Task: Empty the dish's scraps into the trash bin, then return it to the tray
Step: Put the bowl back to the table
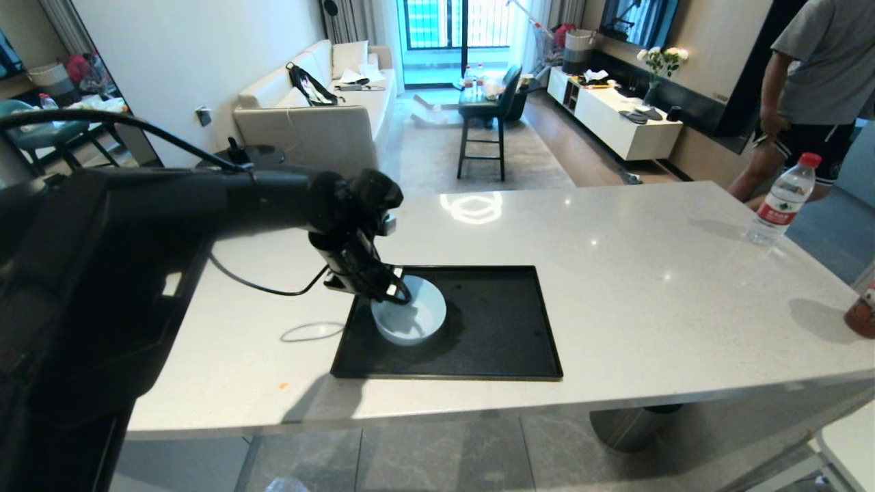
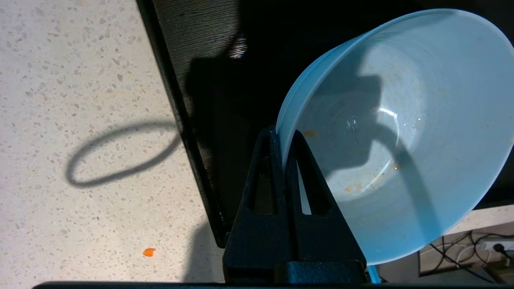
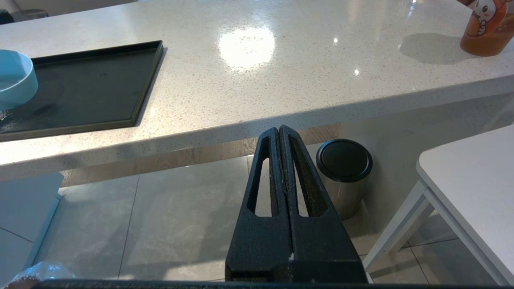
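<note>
Next, my left gripper releases the dish near the middle of the black tray (image 1: pixel 439 326) on the white counter.
The dish (image 1: pixel 410 318), a pale blue bowl, hangs tilted over the left part of the black tray (image 1: pixel 492 328) on the white counter. My left gripper (image 1: pixel 396 294) is shut on its rim, one finger inside and one outside. In the left wrist view the dish (image 2: pixel 401 132) is held by the gripper (image 2: pixel 284 134) and holds only orange smears, with the tray (image 2: pixel 209 60) beneath. One small orange scrap (image 2: pixel 149 252) lies on the counter beside the tray. My right gripper (image 3: pixel 279 129) is shut and empty, parked higher than the counter top. The trash bin is in sight, and so is a bit of crinkled plastic (image 3: pixel 38 272).
A steel bin with a black lid (image 3: pixel 344 160) stands on the floor under the counter. A water bottle (image 1: pixel 783 201) and an orange cup (image 1: pixel 863 314) stand at the counter's right end. A person (image 1: pixel 813 82) stands behind that end. A white table (image 3: pixel 474 176) is at the right.
</note>
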Controlling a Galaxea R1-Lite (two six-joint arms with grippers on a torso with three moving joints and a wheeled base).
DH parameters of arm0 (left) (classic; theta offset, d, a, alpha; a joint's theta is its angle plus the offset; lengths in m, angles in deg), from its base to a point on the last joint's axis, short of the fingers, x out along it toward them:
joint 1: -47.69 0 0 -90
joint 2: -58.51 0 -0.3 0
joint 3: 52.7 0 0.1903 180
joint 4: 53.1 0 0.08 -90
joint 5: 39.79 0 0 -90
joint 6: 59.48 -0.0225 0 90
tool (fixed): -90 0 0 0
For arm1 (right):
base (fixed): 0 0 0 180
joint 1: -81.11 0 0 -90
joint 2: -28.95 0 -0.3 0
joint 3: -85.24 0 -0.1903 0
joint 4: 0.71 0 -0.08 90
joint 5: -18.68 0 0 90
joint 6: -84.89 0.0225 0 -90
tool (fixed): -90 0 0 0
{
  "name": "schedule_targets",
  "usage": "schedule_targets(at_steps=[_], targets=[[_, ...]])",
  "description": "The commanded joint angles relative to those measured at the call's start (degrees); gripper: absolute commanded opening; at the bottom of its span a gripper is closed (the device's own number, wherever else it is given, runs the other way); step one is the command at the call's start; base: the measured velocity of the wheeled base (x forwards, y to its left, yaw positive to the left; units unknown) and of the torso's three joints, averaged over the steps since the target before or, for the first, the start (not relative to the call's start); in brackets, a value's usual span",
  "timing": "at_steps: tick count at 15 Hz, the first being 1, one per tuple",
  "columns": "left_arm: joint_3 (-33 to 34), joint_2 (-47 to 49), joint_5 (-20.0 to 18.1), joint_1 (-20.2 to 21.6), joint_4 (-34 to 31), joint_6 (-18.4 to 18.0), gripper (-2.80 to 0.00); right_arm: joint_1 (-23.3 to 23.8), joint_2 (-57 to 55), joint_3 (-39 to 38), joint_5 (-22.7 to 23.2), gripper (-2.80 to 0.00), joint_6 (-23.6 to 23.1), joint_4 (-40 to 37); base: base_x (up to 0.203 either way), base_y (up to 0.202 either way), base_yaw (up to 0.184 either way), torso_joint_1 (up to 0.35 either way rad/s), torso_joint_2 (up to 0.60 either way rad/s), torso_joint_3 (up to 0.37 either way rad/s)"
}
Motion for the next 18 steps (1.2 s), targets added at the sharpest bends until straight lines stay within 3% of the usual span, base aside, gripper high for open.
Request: schedule_targets(at_steps=[1, 2, 9, 13, 18], targets=[[0.0, 0.27, -1.74, -0.29, -0.16, 0.04, -2.8, -0.01, 0.02, 0.0, -0.02, -2.8, 0.04, 0.1, 0.0, 0.0, 0.0, 0.0, 0.0, 0.0], [0.0, 0.47, -3.25, -0.36, -0.14, 0.04, -2.8, -0.01, 0.02, 0.0, -0.02, -2.8, 0.04, 0.02, 0.0, 0.0, 0.0, 0.0, 0.0, 0.0], [-0.09, 1.4, -3.87, -1.51, 0.2, 1.18, -2.8, -0.01, 0.02, 0.0, -0.02, -2.8, 0.04, 0.1, 0.0, 0.0, 0.0, 0.0, 0.0, 0.0], [-0.53, 2.23, -8.67, -1.68, 1.9, 1.62, -2.8, -0.01, 0.02, 0.0, -0.02, -2.8, 0.04, 0.03, 0.0, 0.0, 0.0, 0.0, 0.0, 0.0], [-0.53, 3.12, -8.86, -1.6, 5.4, 1.7, -2.8, -0.01, 0.02, 0.0, -0.02, -2.8, 0.04, 0.02, 0.0, 0.0, 0.0, 0.0, 0.0, 0.0]])
